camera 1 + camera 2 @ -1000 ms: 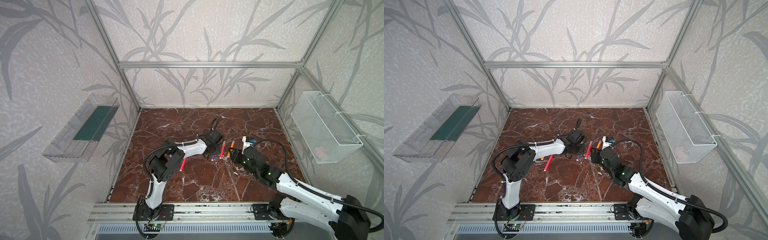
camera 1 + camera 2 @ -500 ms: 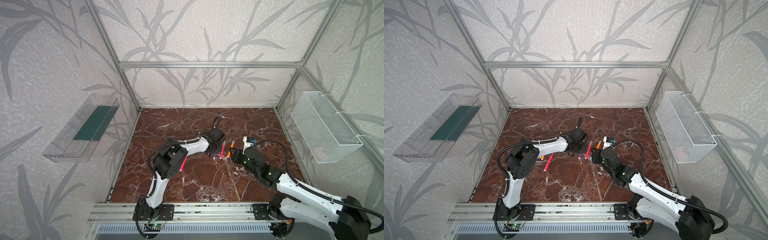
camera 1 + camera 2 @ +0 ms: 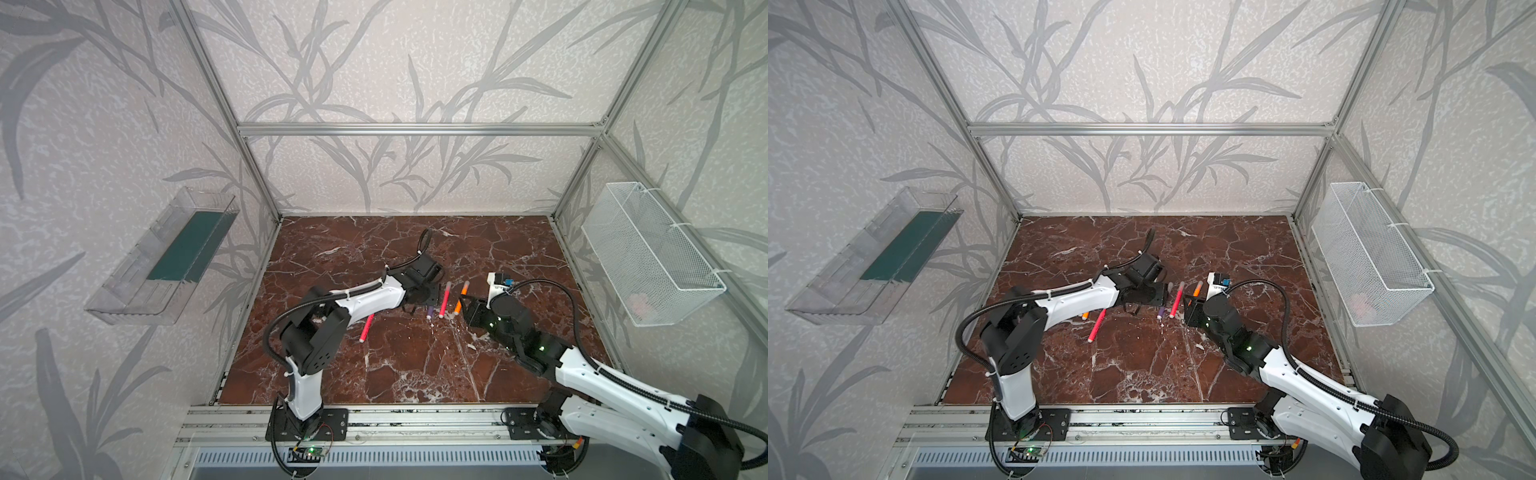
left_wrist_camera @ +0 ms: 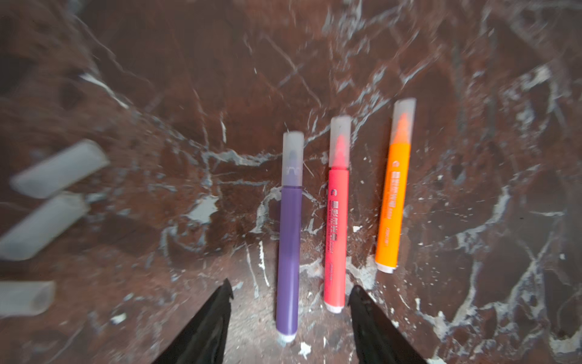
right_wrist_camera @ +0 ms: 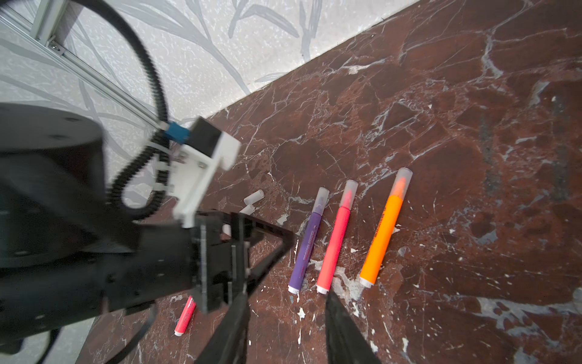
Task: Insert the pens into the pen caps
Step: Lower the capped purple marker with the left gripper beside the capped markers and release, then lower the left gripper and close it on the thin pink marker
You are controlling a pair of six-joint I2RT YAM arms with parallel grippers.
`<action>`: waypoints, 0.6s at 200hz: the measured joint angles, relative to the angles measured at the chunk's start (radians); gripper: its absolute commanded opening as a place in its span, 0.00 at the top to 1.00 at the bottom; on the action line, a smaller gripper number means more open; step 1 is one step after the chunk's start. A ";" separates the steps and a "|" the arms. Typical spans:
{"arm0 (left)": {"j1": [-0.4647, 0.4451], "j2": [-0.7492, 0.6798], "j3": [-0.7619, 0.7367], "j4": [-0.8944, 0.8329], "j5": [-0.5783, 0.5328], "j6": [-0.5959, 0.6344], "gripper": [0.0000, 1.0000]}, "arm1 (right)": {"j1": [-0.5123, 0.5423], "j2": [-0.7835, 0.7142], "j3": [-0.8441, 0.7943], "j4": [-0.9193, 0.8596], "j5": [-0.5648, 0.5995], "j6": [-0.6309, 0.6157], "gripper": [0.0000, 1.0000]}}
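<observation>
I need to next move my left gripper to the uncapped pink-red pen beside my left arm and close it on the middle of the pen's body (image 3: 368, 325).
Three capped pens lie side by side on the marble: purple (image 4: 288, 252), pink-red (image 4: 337, 233) and orange (image 4: 393, 201), each tip inside a translucent pen cap (image 4: 293, 157). My left gripper (image 4: 291, 293) is open and straddles the plug ends of the purple and pink-red pens without touching them. My right gripper (image 5: 286, 302) is open and empty, just short of the same row (image 5: 335, 242). Loose pen caps (image 4: 59, 168) (image 5: 253, 197) lie beside the left gripper. An uncapped pink-red pen (image 3: 367, 328) lies by the left arm; an orange pen (image 3: 1085, 316) peeks from under it.
The two grippers (image 3: 426, 301) (image 3: 462, 315) face each other closely at mid-table over the pen row. A clear tray (image 3: 166, 266) hangs on the left wall and a white wire basket (image 3: 648, 257) on the right wall.
My left gripper has gone from shut to open, and the purple pen now lies free between its fingers. The right arm has barely moved.
</observation>
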 measured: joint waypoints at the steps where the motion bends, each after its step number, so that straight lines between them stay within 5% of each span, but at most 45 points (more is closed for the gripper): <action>1: 0.000 -0.005 -0.002 -0.001 -0.002 0.000 0.42 | 0.000 0.000 0.000 0.000 -0.001 0.000 0.60; 58: 0.016 -0.392 -0.314 -0.043 -0.306 -0.014 0.40 | 0.000 0.032 0.005 0.006 -0.032 -0.019 0.60; 120: 0.069 -0.445 -0.514 -0.092 -0.377 -0.053 0.44 | 0.000 0.144 0.051 0.012 -0.092 -0.029 0.60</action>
